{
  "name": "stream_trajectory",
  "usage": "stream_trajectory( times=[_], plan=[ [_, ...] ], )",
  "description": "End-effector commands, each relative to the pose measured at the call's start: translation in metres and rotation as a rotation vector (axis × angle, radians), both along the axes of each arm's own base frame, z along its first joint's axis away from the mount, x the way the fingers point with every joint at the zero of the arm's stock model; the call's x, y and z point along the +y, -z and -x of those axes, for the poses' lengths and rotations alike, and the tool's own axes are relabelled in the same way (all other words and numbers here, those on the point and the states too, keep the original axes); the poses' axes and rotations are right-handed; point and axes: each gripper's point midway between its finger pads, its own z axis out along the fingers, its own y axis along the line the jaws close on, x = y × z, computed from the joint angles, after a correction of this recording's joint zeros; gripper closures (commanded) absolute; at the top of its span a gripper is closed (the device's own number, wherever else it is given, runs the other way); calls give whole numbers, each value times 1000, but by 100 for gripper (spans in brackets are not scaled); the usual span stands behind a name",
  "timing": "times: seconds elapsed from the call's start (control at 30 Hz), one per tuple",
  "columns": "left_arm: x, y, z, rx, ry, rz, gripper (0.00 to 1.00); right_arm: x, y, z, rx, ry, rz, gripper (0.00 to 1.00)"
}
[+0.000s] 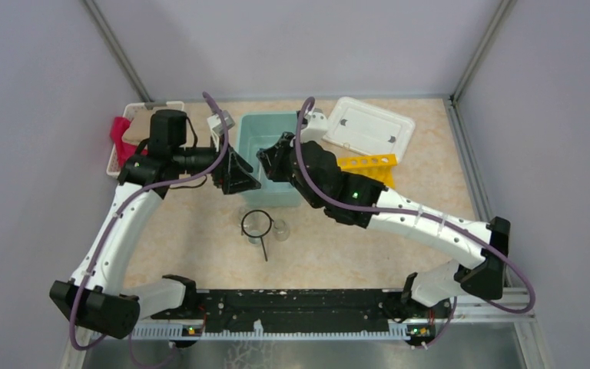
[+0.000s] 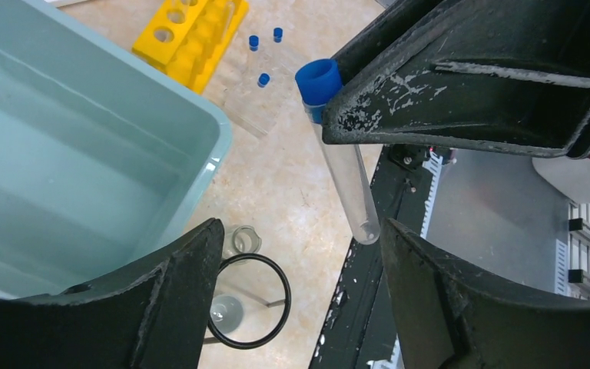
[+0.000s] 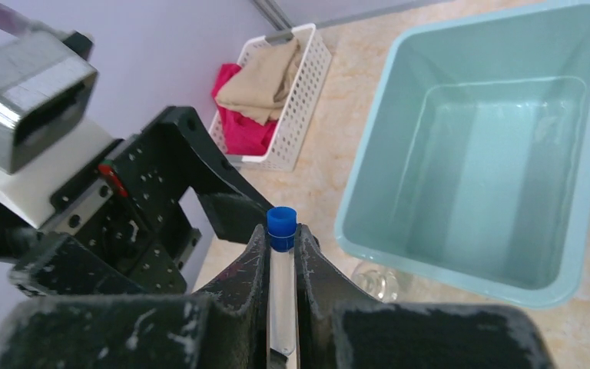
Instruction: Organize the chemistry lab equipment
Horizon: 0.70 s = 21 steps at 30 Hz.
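My left gripper needs to hold the body of the test tube, which is crosswise in my right gripper's fingers, while my right gripper takes the blue cap point(image 2: 318, 80) from above.
My right gripper point(image 3: 281, 240) is shut on a clear test tube point(image 3: 282, 300) with a blue cap, held in the air beside the teal bin point(image 3: 353, 215). In the left wrist view that tube point(image 2: 346, 169) hangs from the right gripper's dark fingers point(image 2: 461, 84). Its rounded end sits just beside one finger of my left gripper point(image 2: 299, 231), which is open and holds nothing. Below on the table lie the black wire ring point(image 2: 285, 294) and two small beakers point(image 2: 242, 240) point(image 2: 227, 311). Further test tubes point(image 2: 263, 79) lie by the yellow rack point(image 2: 192, 31).
The teal bin point(image 1: 273, 146) stands mid-table behind both grippers point(image 1: 238, 175) point(image 1: 270, 157). A white lid point(image 1: 369, 127) lies at the back right beside the yellow rack point(image 1: 367, 165). A white basket point(image 1: 134, 131) of red and tan cloths sits at the back left.
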Motion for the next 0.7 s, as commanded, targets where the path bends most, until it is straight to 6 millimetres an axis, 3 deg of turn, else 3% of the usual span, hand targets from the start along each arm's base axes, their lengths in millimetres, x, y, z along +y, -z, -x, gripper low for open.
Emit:
stream_trajectory(
  times=[0.0, 0.13, 0.27, 0.43, 0.53, 0.6, 0.67],
  plan=[
    [-6, -2, 5, 25, 35, 38, 21, 10, -45, -3, -85, 27, -138, 100],
    [-7, -3, 2, 34, 35, 46, 29, 17, -43, -2, -90, 22, -135, 100],
    [-8, -5, 0, 26, 36, 46, 43, 18, -39, -1, -86, 25, -132, 100],
    [-6, -6, -3, -2, 29, 32, 64, 17, -34, -1, -81, 27, -115, 100],
    [-5, -6, -6, -24, 18, 23, 85, 19, -30, 0, -72, 14, -98, 100],
    [-3, -6, -9, -50, 6, 9, 97, 21, -27, 2, -58, -4, -78, 97],
    [-1, -6, -11, -85, 2, -11, 100, 23, -27, 3, -34, -26, -57, 87]
  ],
)
